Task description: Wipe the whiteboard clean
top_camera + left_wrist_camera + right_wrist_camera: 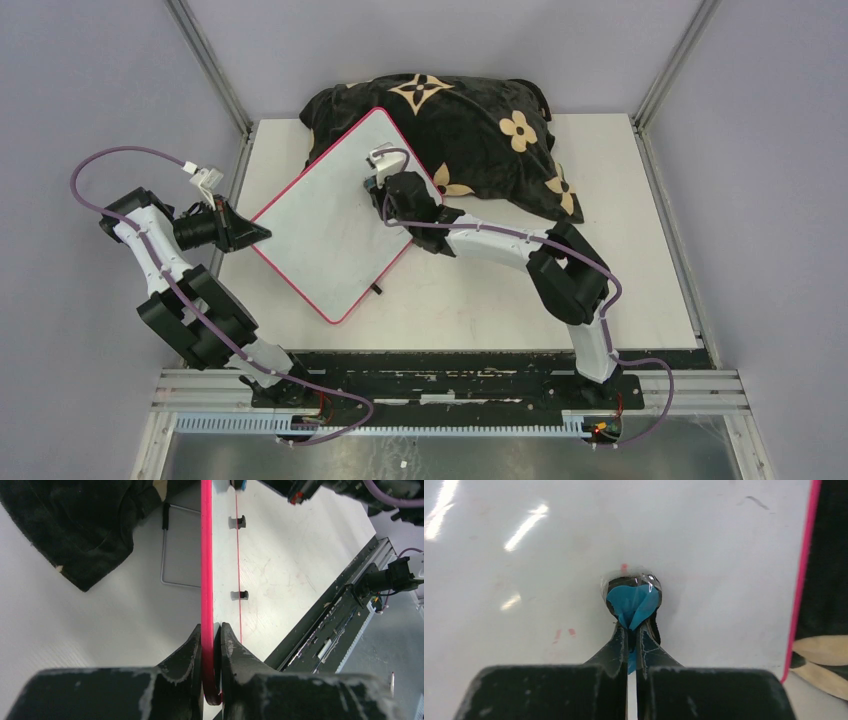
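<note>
Next, my right gripper sets the blue eraser pad down beside the whiteboard, on the table point(480, 268) in front of the cushion.
The whiteboard point(330, 215) with a pink-red rim lies tilted, its far corner propped on a black floral cushion point(470, 125). My left gripper point(262, 232) is shut on the board's left rim point(207, 580), one finger on each face. My right gripper point(374, 180) is over the board's far part, shut on a small blue eraser pad point(631, 602) that presses on the white surface point(524, 570). Faint red marks point(564, 632) show left of the pad, and a small red dot point(624, 567) just beyond it.
The cushion point(829, 580) lies right of the board's rim point(802, 575) in the right wrist view. A wire stand point(172, 545) and black feet point(240, 595) show under the board. The black base rail point(450, 370) runs along the near table edge.
</note>
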